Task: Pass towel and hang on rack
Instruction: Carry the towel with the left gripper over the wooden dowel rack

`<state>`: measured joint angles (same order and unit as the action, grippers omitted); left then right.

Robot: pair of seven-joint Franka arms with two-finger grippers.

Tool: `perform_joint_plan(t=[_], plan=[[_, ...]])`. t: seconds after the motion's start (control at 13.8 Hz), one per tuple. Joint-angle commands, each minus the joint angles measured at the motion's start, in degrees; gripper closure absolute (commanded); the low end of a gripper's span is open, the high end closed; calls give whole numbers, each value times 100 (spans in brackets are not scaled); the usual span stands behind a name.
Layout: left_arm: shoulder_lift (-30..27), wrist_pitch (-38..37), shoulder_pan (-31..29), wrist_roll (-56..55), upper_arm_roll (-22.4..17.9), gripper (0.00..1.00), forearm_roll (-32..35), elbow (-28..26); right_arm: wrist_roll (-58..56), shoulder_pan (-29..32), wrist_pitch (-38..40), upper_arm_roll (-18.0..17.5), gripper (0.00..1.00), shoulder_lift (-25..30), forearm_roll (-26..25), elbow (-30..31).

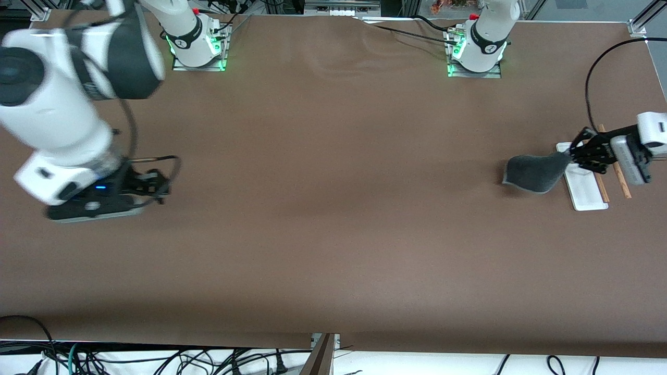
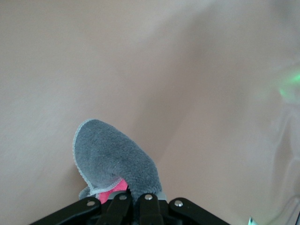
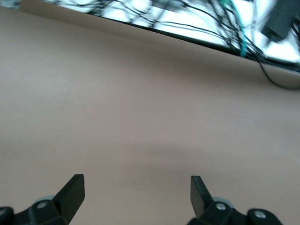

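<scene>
The robot's left gripper needs to release the towel draped across both wooden rods of the rack (image 1: 607, 159), above the rack's white base. The towel now droops over the table beside the rack.
The towel (image 1: 535, 172), dark grey with a lighter border, hangs from my left gripper (image 1: 574, 156), which is shut on one of its edges. It droops over the table beside the rack, toward the right arm's end. In the left wrist view the towel (image 2: 112, 154) shows its red-pink tag (image 2: 112, 192) right at my left gripper (image 2: 133, 206). The rack has a white base (image 1: 588, 197) and two wooden rods (image 1: 623, 183); my left gripper is over the base. My right gripper (image 1: 160, 190) is open and empty, high over bare table at the right arm's end; the right wrist view shows it too (image 3: 137, 187).
A black cable (image 1: 588, 88) loops over the table close to the rack, farther from the front camera. Cables (image 1: 156, 359) lie below the table's front edge, and also show in the right wrist view (image 3: 225, 28). The table (image 1: 333, 208) has a brown cover.
</scene>
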<state>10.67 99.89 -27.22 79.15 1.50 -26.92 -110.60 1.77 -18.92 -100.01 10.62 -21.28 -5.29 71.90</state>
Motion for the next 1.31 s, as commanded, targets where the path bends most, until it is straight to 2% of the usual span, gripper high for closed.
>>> perform_joint_plan(t=[0.0, 0.15, 0.29, 0.44, 0.58, 0.73, 0.8, 0.94, 1.09, 1.23], plan=[[723, -539, -537, 643, 78, 100, 380, 993, -325, 580, 349, -43, 0, 299, 362, 35], [1137, -681, -889, 1162, 78, 100, 591, 1513, -1000, 975, 386, -60, 0, 536, 363, 218], [1331, -699, -1161, 1602, 78, 100, 671, 1664, -1127, 1249, 386, -113, 0, 1167, 310, 919], [1420, -708, -1355, 1753, 69, 100, 793, 1770, -1144, 1294, 342, -183, 0, 1477, 310, 1395], [1464, -716, -1505, 1998, 78, 100, 952, 1927, -1118, 1827, 385, -603, 0, 1749, 318, 1607], [1551, -716, -1672, 2297, 78, 100, 952, 1990, -1117, 2031, 420, -666, 0, 2030, 345, 1845], [1613, -699, -1742, 2368, 78, 100, 970, 1990, -1109, 2111, 403, -823, 0, 2162, 345, 2098], [1823, -673, -1883, 2508, 78, 100, 1040, 2059, -1110, 2208, 218, -1166, 0, 2190, 327, 2276], [2095, -672, -1980, 2754, 78, 100, 1075, 2375, -1083, 2217, 236, -1220, 0, 2199, 336, 2241], [2263, -664, -2076, 2878, 69, 100, 1067, 2455, -1074, 2217, 289, -1238, 0, 2190, 345, 2197]])
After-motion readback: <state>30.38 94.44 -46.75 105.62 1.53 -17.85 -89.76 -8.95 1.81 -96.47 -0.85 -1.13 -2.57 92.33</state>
